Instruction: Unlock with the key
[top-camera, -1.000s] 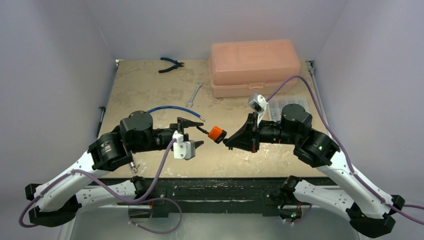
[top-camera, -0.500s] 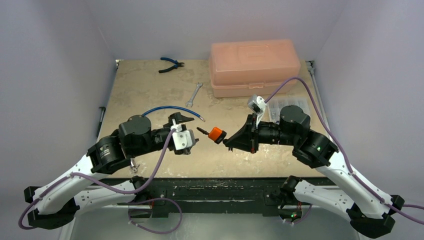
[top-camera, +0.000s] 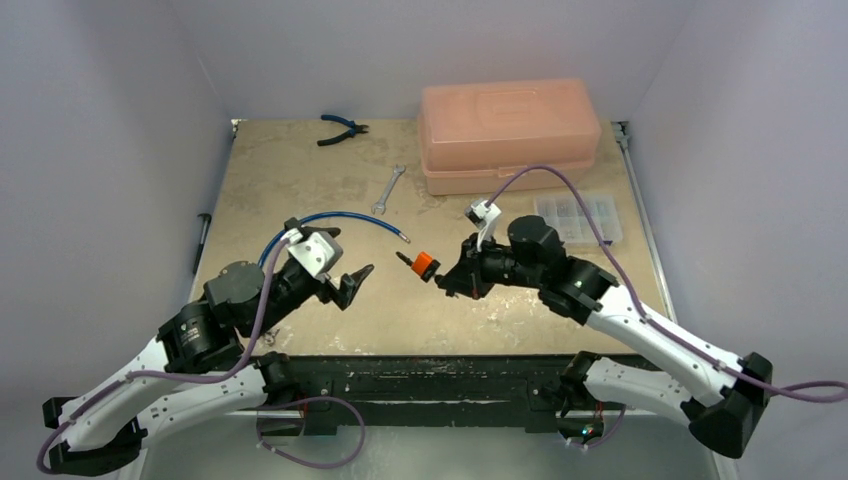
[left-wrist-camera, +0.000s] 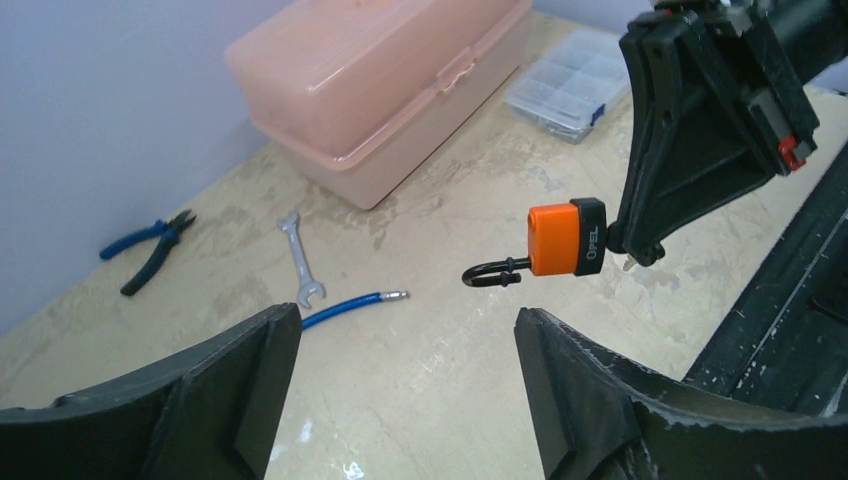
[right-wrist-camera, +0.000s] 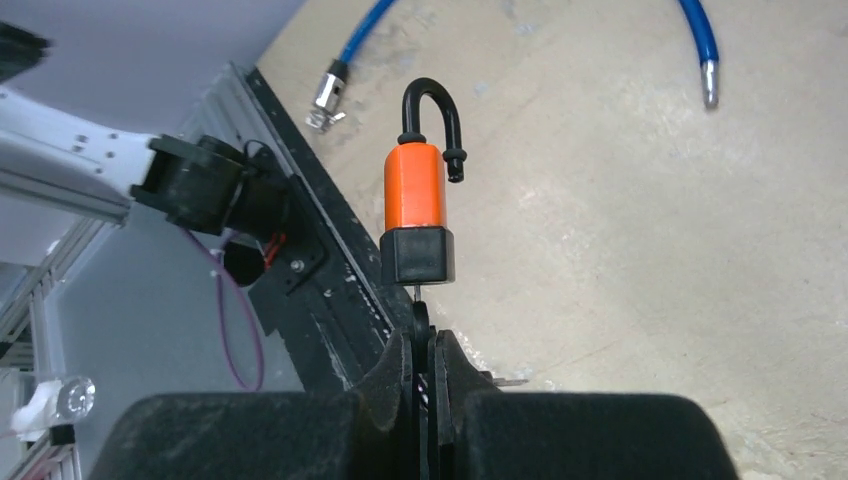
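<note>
My right gripper has the orange padlock. Next, I set it down with that gripper on the bare table (top-camera: 367, 276) (right-wrist-camera: 546, 142) between the blue hose's ends.
An orange padlock (top-camera: 425, 265) with a black base hangs in the air above the table's middle, carried only by the key (right-wrist-camera: 421, 322) in its base. My right gripper (top-camera: 447, 278) is shut on the key's black head. The black shackle (right-wrist-camera: 432, 112) stands sprung open, one leg free of the body. My left gripper (top-camera: 345, 287) hovers open to the left of the padlock, apart from it, with nothing between its fingers (left-wrist-camera: 255, 370). The left wrist view shows the padlock (left-wrist-camera: 555, 238) ahead of the open jaws, shackle pointing left.
A pink toolbox (top-camera: 510, 135) stands at the back, a clear organiser box (top-camera: 578, 215) to its right front. Blue pliers (top-camera: 342, 128), a wrench (top-camera: 388, 190) and a blue hose (top-camera: 345, 220) lie on the table behind the left gripper. The table's front edge (top-camera: 420, 358) runs below the padlock.
My left gripper has let go of the shackle, opened wide and drawn back to the left. My right arm has shifted left, carrying the padlock on the key.
</note>
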